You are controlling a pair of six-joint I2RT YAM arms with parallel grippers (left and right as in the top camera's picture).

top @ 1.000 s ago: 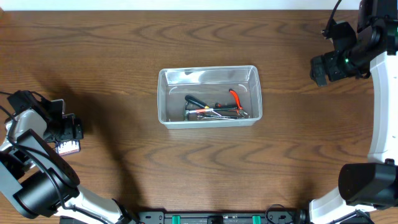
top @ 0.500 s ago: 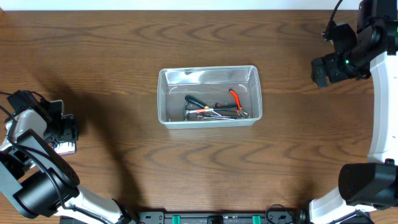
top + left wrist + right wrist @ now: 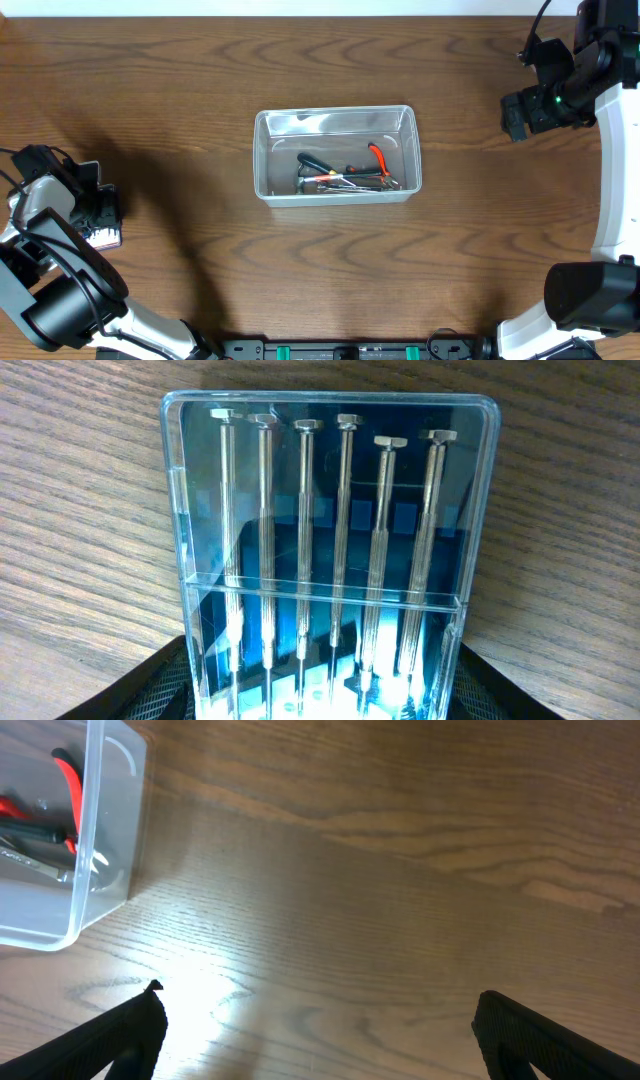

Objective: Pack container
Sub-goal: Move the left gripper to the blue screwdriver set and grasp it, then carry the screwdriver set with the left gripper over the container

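My left gripper is to let go of the blue case inside the clear plastic container [image 3: 303,141], between the container's far side and the hand tools.
The clear plastic container [image 3: 262,160] stands at the table's middle and holds red-handled pliers [image 3: 378,160] and other small hand tools [image 3: 330,180]. Its corner also shows in the right wrist view [image 3: 100,870]. My left gripper [image 3: 100,212] is at the far left edge, low over the table. In the left wrist view its fingers [image 3: 150,685] press both sides of a blue flat case of small screwdrivers [image 3: 330,510], so the left gripper [image 3: 320,695] is shut on it. My right gripper [image 3: 515,115] hangs open and empty above the table at the right, also seen in its wrist view [image 3: 320,1030].
Wood-grain table [image 3: 200,80] all round the container. The left arm's base and cables [image 3: 50,290] fill the lower left corner. The right arm's column [image 3: 605,180] runs down the right edge.
My left gripper has closed on the blue case. The right arm and the container have not moved.
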